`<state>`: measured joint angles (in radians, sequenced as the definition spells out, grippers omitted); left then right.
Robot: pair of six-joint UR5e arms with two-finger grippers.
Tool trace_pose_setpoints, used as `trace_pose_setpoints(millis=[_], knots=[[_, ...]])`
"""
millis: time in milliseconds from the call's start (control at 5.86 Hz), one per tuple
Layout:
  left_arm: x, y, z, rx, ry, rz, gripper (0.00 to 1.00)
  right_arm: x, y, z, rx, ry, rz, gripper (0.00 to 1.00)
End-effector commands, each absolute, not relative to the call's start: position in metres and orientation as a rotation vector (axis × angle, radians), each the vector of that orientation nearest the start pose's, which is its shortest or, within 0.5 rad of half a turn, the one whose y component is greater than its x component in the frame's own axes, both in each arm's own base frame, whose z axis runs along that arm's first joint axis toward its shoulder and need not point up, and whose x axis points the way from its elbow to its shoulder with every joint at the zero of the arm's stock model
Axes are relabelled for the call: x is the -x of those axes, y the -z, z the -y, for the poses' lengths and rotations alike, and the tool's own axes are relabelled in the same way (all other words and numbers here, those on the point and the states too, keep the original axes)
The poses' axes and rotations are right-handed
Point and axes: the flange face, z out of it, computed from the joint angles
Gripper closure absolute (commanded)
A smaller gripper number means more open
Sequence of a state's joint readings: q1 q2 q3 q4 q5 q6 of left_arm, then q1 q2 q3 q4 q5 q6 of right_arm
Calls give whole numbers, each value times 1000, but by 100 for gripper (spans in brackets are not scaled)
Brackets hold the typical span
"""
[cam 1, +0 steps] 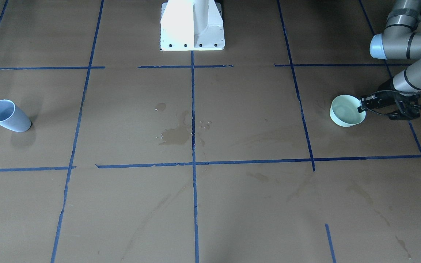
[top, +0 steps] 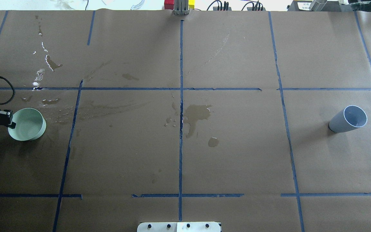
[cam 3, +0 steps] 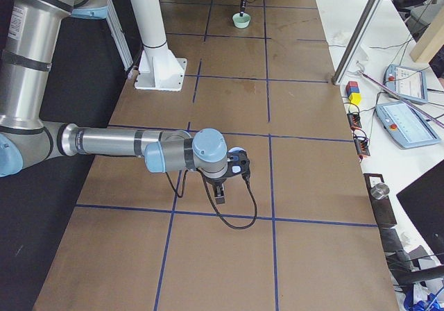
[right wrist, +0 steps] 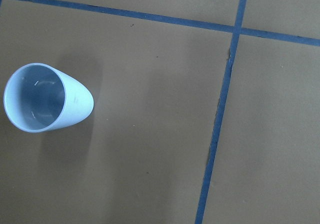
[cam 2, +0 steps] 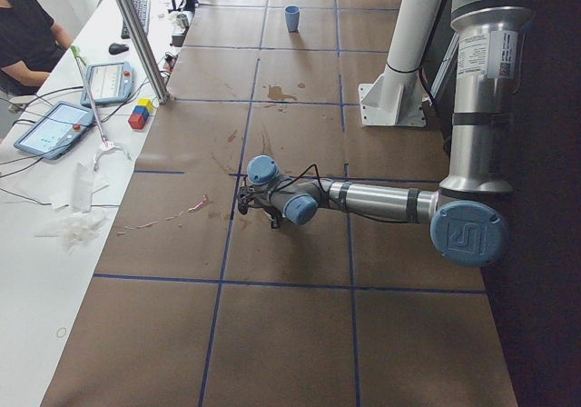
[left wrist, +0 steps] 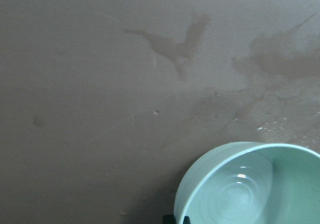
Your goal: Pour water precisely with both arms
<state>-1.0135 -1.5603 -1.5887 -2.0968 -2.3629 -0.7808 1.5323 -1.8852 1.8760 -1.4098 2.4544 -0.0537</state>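
Note:
I need to set the mint-green bowl, now held above the table, on the middle blue tape line [cam 1: 191, 113] by the wet stain with my left gripper.
A mint-green bowl [cam 1: 346, 110] [top: 27, 124] is held just above the table's left end. Clear water [left wrist: 240, 194] with a small glint lies in its bottom. My left gripper [cam 1: 361, 106] [top: 10, 121] is shut on the bowl's rim, coming in from the outer side. A pale blue-grey cup [cam 1: 9, 116] [top: 348, 119] [right wrist: 47, 98] stands upright at the right end, alone. My right gripper [cam 3: 220, 194] shows only in the exterior right view, hanging above the table; I cannot tell if it is open or shut. Its wrist camera looks down on the cup from above.
Dark wet stains spread over the table's middle [top: 195, 116] [cam 1: 175, 135] and near the bowl [top: 48, 62]. The white pedestal [cam 1: 192, 25] stands at the robot's edge. A person [cam 2: 27, 34], tablets and a metal pole [cam 2: 136, 34] are beside the far edge.

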Motion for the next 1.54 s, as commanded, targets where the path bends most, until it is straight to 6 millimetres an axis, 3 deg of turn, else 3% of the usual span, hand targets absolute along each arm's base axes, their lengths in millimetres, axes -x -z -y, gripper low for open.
trace_pose_setpoints(millis=[0, 171, 341, 512, 854, 1024, 1195, 1366], knots=[[-243, -536, 491, 65, 41, -974, 100, -42, -618, 371, -149, 153, 881, 0], [-285, -496, 498, 77, 31, -1008, 100, -41, -618, 371, -148, 154, 883, 0], [-336, -444, 500, 81, 0, -1051, 100, -42, -617, 371, -149, 152, 885, 0], [-386, -396, 490, 110, -24, -1091, 100, -41, -617, 371, -147, 151, 885, 0], [-454, -328, 468, 136, -32, -1110, 100, -39, -616, 371, -144, 154, 902, 0], [-476, -291, 474, 89, -3, -1063, 100, -39, -615, 371, -146, 155, 904, 0], [-510, -271, 450, 85, -51, -1066, 100, -39, -616, 371, -144, 154, 904, 0], [-527, -253, 448, 66, -65, -1074, 100, -38, -615, 371, -144, 156, 904, 0]])
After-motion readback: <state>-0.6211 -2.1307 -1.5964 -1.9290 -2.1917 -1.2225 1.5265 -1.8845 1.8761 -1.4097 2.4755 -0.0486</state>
